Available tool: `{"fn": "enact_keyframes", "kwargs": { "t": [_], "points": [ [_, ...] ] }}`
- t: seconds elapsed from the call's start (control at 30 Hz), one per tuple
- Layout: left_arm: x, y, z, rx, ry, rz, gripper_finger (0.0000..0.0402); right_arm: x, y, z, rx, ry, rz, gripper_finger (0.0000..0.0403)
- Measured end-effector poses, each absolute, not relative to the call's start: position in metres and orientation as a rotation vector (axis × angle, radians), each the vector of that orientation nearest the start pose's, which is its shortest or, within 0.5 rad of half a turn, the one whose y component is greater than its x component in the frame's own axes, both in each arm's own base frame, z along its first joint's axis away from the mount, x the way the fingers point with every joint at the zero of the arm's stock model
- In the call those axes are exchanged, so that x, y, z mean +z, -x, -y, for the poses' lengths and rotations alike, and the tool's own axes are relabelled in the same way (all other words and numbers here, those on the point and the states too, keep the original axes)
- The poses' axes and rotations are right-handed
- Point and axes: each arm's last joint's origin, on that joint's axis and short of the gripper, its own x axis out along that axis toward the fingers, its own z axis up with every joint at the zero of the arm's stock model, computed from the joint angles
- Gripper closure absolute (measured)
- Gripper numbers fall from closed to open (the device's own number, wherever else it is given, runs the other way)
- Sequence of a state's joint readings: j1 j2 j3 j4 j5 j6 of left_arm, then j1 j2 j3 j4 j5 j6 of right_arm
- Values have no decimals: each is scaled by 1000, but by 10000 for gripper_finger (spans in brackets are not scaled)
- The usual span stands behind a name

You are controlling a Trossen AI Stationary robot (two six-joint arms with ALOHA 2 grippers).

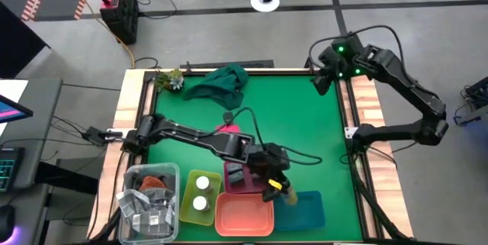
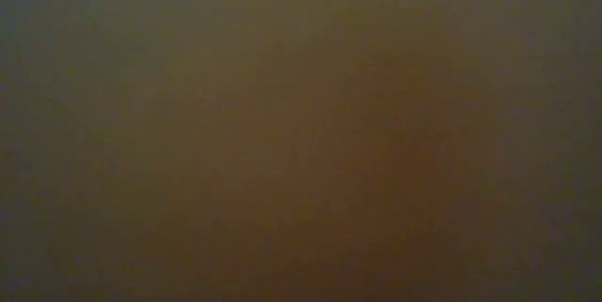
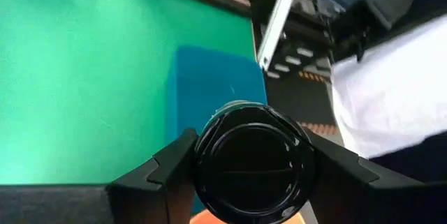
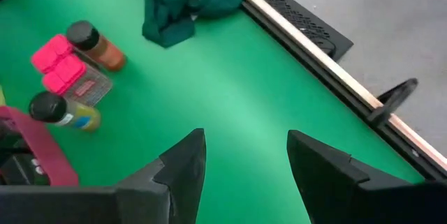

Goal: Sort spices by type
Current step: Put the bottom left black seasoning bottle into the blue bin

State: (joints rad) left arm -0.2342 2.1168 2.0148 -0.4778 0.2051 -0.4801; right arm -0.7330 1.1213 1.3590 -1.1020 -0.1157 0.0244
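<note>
The robot's left gripper needs to set the dark round jar down in the blue tray's near end (image 1: 280, 203) beside the orange tray.
My left gripper (image 1: 276, 189) (image 3: 251, 172) is over the near part of the table, shut on a dark round jar (image 1: 284, 192) with yellowish contents, above the blue tray's (image 1: 303, 210) (image 3: 209, 84) far-left corner. Two white-lidded jars (image 1: 201, 193) stand in the yellow tray (image 1: 185, 199). Dark grey boxes (image 1: 236, 175) sit in the pink tray (image 1: 226, 186). Clear containers with pink lids (image 4: 57, 63), a dark-lidded jar of orange spice (image 4: 98, 46) and one of yellow spice (image 4: 64, 112) stand on the mat. My right gripper (image 1: 323, 82) (image 4: 244, 161) hangs open at the far right corner. The low view shows nothing. My left gripper pinches the dark round jar at its black lid (image 3: 204, 155), one finger (image 3: 171, 172) on each side of the lid. The lid faces back toward the wrist and the jar's body points away along the fingers, toward the blue tray. Whether its base touches the tray is hidden.
The orange tray (image 1: 244, 216) lies between the yellow and blue trays at the near edge. A clear bin (image 1: 149, 203) of packets stands at the near left. A dark green cloth (image 1: 221, 83) and a small plant (image 1: 171, 79) lie along the far edge. Bare mat (image 1: 305, 134) spreads on the right.
</note>
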Motion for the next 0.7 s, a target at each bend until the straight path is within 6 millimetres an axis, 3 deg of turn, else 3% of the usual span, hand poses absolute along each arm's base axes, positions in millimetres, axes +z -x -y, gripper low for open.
{"fn": "enact_keyframes", "kwargs": {
  "t": [0.7],
  "points": [
    [240,-495,138,-397,184,-769,194,389,-158,120,-578,-411,-699,175]
  ]
}}
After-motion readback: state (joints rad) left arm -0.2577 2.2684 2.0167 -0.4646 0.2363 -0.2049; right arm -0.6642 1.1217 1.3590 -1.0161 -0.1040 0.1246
